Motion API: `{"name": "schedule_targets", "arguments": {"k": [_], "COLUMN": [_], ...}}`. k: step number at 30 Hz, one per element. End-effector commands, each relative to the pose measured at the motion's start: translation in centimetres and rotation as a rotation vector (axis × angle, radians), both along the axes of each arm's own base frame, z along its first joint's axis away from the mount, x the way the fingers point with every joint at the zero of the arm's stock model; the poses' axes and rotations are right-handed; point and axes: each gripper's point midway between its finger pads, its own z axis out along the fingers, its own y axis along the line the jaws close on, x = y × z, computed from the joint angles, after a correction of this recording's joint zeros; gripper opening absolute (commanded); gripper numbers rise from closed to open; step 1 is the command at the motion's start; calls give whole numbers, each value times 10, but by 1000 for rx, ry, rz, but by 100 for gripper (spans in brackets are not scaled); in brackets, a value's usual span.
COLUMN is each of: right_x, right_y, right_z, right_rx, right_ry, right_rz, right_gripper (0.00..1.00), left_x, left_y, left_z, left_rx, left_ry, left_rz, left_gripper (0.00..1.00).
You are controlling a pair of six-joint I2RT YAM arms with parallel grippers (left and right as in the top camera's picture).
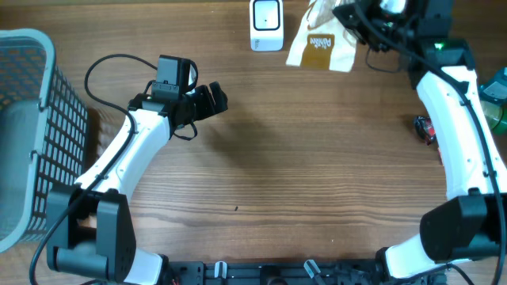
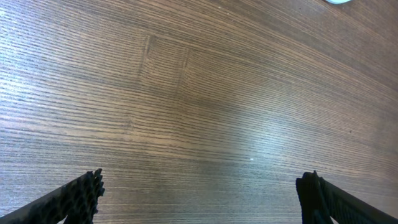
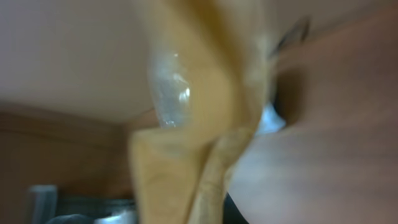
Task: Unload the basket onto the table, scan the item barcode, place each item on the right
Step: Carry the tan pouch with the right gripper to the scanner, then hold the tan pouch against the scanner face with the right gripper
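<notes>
The item, now hanging at the table's far edge, will be set free by my right gripper on the table [image 1: 434, 104], at a place just beyond the small red and black object.
The item is a cream and tan snack bag [image 1: 321, 43]. It hangs at the table's far edge, just right of the white barcode scanner [image 1: 266, 24]. My right gripper [image 1: 346, 17] is shut on the bag's upper right corner. In the right wrist view the bag [image 3: 193, 143] is a blurred tan shape that fills the middle and hides the fingers. No barcode can be made out. My left gripper [image 1: 212, 100] hovers over bare table left of centre. It is open and empty, and its fingertips [image 2: 87, 193] stand wide apart over wood grain.
A grey wire basket [image 1: 32, 134] stands at the left edge. A small red and black object [image 1: 425, 127] and a green item [image 1: 495, 99] lie at the right, beside my right arm. The table is brown wood [image 1: 301, 174].
</notes>
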Motion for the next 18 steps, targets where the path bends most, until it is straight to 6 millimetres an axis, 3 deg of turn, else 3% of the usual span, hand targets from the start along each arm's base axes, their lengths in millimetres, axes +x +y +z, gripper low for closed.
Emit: {"name": "schedule_targets", "arguments": {"k": [1,2,5,8,12,14,16,18], "right_x": [20,28,49,64,66,63,60,65], "right_y": [-29,-25,-22,-26,12,22,36,35], "right_z": [-17,-32,-58,-92,-90,-89,-87,-79], "right_rx": [-581,-702,-778,-1040,-1138,-1178,-1220,-1289], "right_ry": [-162,-183,-200,-200,-286,-295,-323,-351], "right_rz": [-29,29,58,114,181,189,221,192], "right_gripper": [5,5,5,5,5,5,5,5], "left_x": [6,6,6,6,6,16,21,23], "left_y": [5,5,4,4,5,11,35,61], "left_z": [7,7,7,7,7,11,12,18], "left_rx": [16,16,16,16,16,51,153,180], "left_ry": [-28,-28,-28,-29,-28,-72,-97,-98], "left_rz": [-1,-1,-1,-1,-1,26,63,89], "left_gripper": [100,100,100,100,100,100,100,100]}}
